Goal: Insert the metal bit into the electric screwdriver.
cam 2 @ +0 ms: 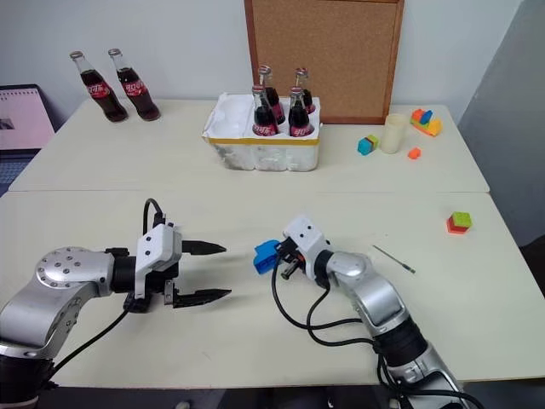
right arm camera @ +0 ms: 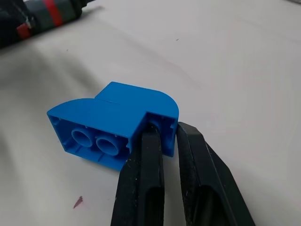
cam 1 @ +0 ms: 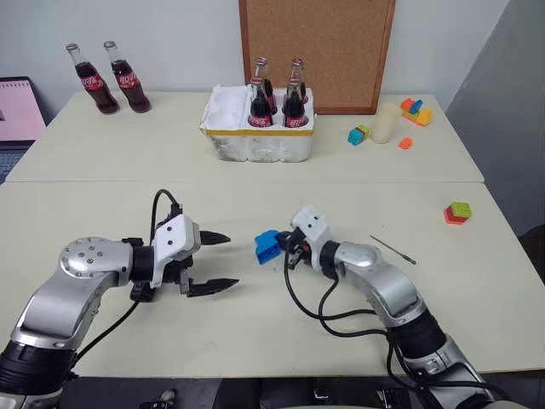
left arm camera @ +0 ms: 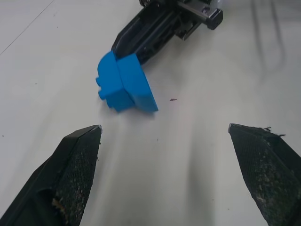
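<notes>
My right gripper is going to release the blue toy block so that it rests on the table (cam 1: pixel 454 247), just in front of the red-green block.
The metal bit (cam 1: pixel 392 250), a thin grey rod, lies on the table to the right of my right arm, with nothing touching it. My right gripper (cam 1: pixel 278 250) is shut on a blue toy block (cam 1: pixel 266 246), pinching one wall of its hollow underside (right arm camera: pixel 157 123). My left gripper (cam 1: pixel 230 261) stands open a hand's width left of the block, pointing at it, with nothing between its fingers (left arm camera: pixel 77 155). A dark cylinder with red bands (right arm camera: pixel 49 14), by its look the electric screwdriver, shows at the edge of the right wrist view.
A white foam box (cam 1: pixel 255 141) holding several cola bottles stands at the back centre, with two more bottles (cam 1: pixel 111 78) at the back left. A cup (cam 1: pixel 384 123) and coloured blocks (cam 1: pixel 415 111) sit at the back right. A red-green block (cam 1: pixel 457 213) lies near the right edge.
</notes>
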